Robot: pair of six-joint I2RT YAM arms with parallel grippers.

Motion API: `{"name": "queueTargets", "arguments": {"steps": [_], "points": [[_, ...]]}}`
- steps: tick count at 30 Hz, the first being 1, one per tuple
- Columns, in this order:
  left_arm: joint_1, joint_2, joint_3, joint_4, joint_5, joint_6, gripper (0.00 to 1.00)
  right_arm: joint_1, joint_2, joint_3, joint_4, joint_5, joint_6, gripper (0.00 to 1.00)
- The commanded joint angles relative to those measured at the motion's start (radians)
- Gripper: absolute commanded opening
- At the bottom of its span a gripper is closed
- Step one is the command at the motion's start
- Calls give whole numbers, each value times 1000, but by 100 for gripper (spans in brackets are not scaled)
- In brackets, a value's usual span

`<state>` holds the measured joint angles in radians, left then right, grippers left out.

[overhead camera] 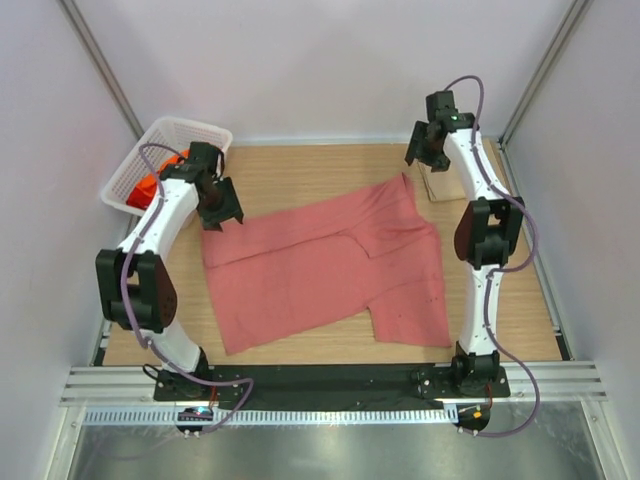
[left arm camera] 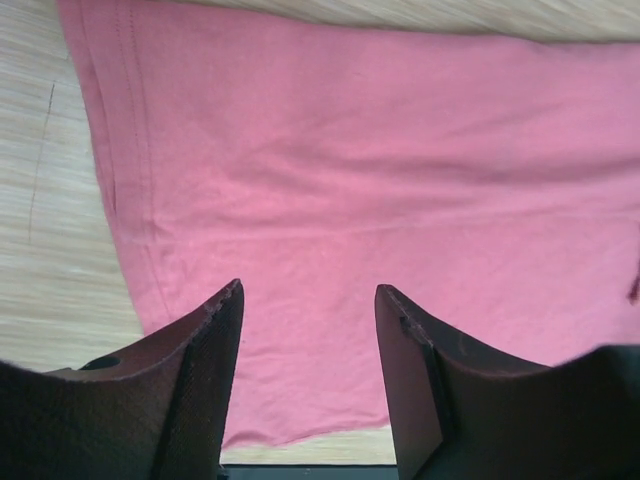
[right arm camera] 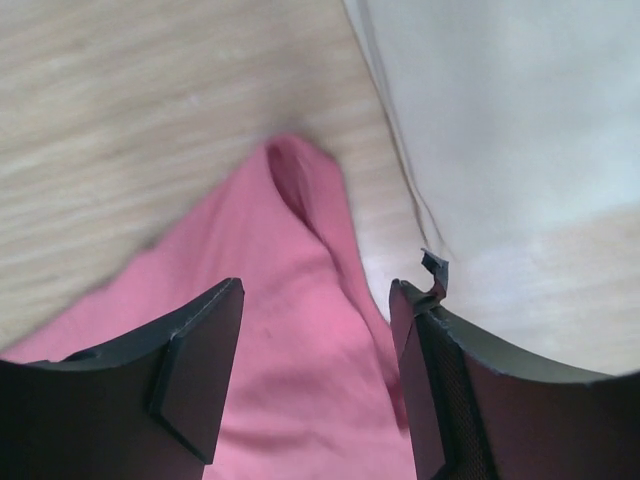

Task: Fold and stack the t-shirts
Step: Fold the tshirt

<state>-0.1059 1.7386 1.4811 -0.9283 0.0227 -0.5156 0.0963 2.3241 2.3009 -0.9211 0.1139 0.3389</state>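
Observation:
Next, my left gripper goes to the hem's near corner [overhead camera: 229, 350] [left arm camera: 230, 442] on the salmon-pink t-shirt and closes there, to fold the t-shirt's near side over.
A salmon-pink t-shirt [overhead camera: 320, 265] lies on the wooden table with its far side and sleeve folded over, hem at the left, sleeves and neck at the right. My left gripper [overhead camera: 220, 212] is open and empty, hovering over the shirt's far left corner; its view shows the pink cloth [left arm camera: 380, 180] between the open fingers. My right gripper [overhead camera: 422, 150] is open and empty above the shirt's far right tip, seen in its view as a pink point [right arm camera: 300, 230]. Orange and red shirts [overhead camera: 148, 186] lie in the basket at the far left.
A white lattice basket [overhead camera: 190, 130] stands at the far left corner behind the left arm. A pale folded item [overhead camera: 445, 185] lies at the far right, also seen in the right wrist view [right arm camera: 520, 120]. Grey walls close in three sides.

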Motion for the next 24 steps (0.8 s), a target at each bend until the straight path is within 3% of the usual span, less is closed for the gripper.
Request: {"name": "queueTargets", "arguments": {"steps": [1,5,11,14,18,22,24], "points": [[-49,-150,-34,-72,-15,5,56,-29,-224,-96,-176,44,12,68],[-124,-322,-250,-84,-61,-50,53,-18,-492,-548,-66,-49,60,68],[-270,-535,-540,-61,-59,-236,46,75,-808,-923,-10,-180,117,68],[-368,-573,-581,-92,-130,-338,47,79,-958,-1234,51,-282,178,69],[-370,-643,-695,-123,-138,-523,47,82,-1118,-1420,117,-313,218,69],[-370,-744,-908,-67,-106,-697,45,83,-1144,-1425,68,-307,204,70],[-367,-780,-942,-73,-118,-753,44,80,-1144,-1419,25,-263,222,70]]}}
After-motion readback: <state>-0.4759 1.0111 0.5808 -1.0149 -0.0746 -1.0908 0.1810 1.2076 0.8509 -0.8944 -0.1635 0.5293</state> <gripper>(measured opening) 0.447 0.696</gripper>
